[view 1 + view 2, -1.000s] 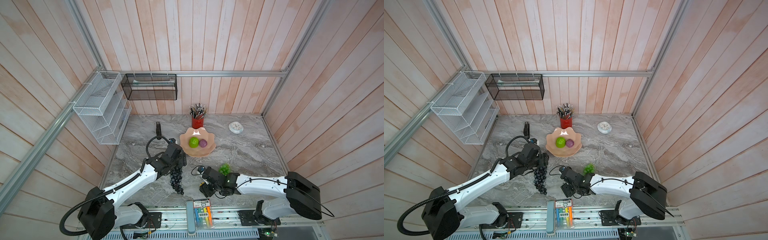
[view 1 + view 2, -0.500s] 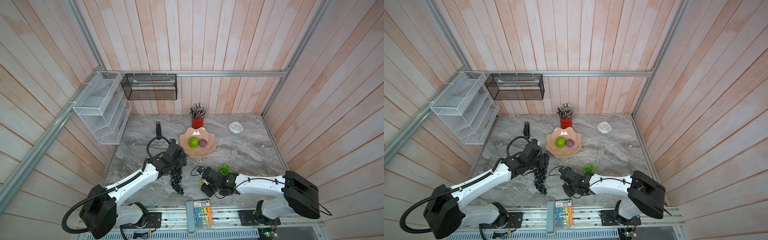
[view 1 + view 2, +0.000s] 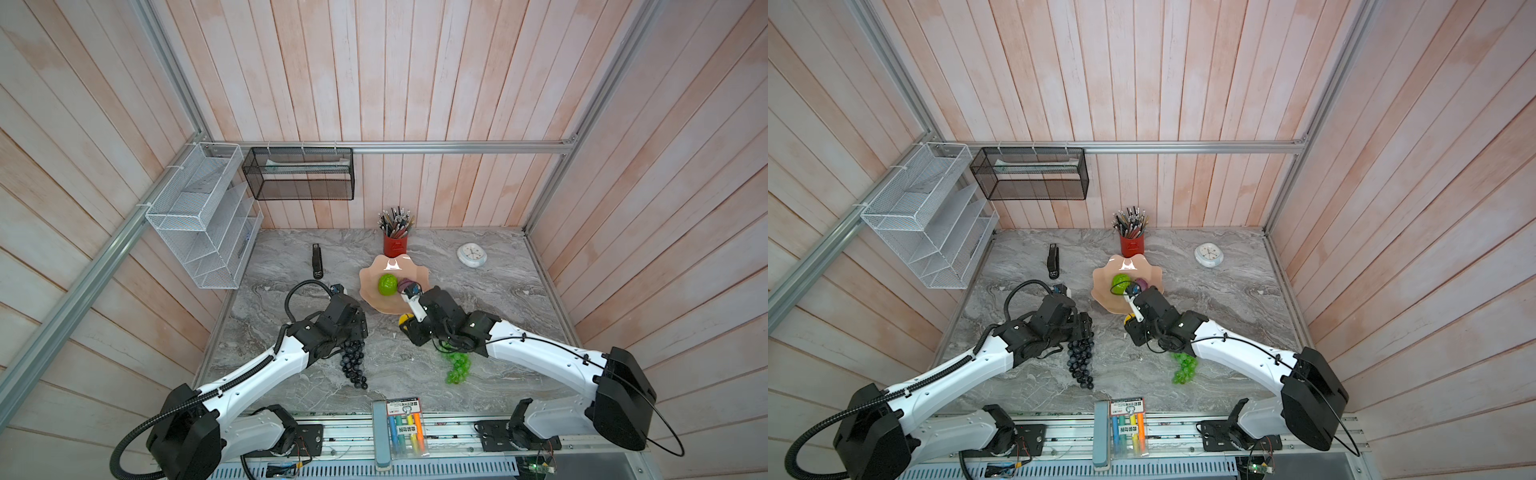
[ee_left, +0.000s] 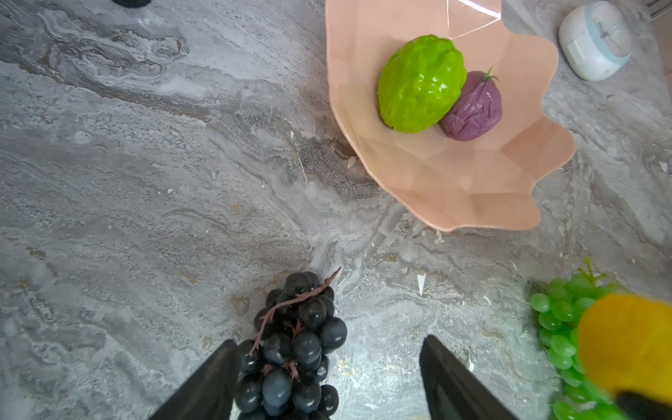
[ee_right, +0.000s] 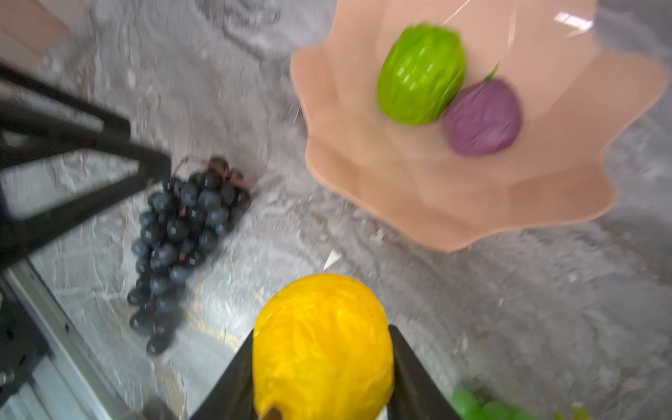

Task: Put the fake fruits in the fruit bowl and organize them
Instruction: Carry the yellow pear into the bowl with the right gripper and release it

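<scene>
Next, my right gripper releases the small yellow fruit in the fruit bowl [image 3: 393,300] [image 5: 408,146], in front of the bumpy lime-green fruit. The yellow fruit is held above the marble now.
My right gripper [image 5: 322,332] is shut on the small yellow fruit [image 5: 320,367], held above the marble just in front of the fruit bowl [image 3: 374,293]. This salmon-pink scalloped dish [image 4: 454,189] holds the bumpy lime-green fruit [image 4: 422,83] and the purple fruit [image 4: 472,109], which touch each other. The dark grape bunch [image 3: 353,368] lies on the table. My left gripper [image 4: 327,380] stands open above its stem end, with both fingers clear of the grapes. The bright green grape bunch [image 3: 457,370] lies partly under my right arm.
A red pencil cup [image 3: 395,247] stands behind the bowl, a white clock [image 3: 472,254] at the back right and a black stapler [image 3: 317,261] at the back left. A marker pack [image 3: 405,428] sits at the front edge. Wire racks [image 3: 199,216] hang on the left wall.
My right gripper has closed on the yellow fruit, lifted it and carried it from near the front edge toward the bowl. The left arm has barely moved.
</scene>
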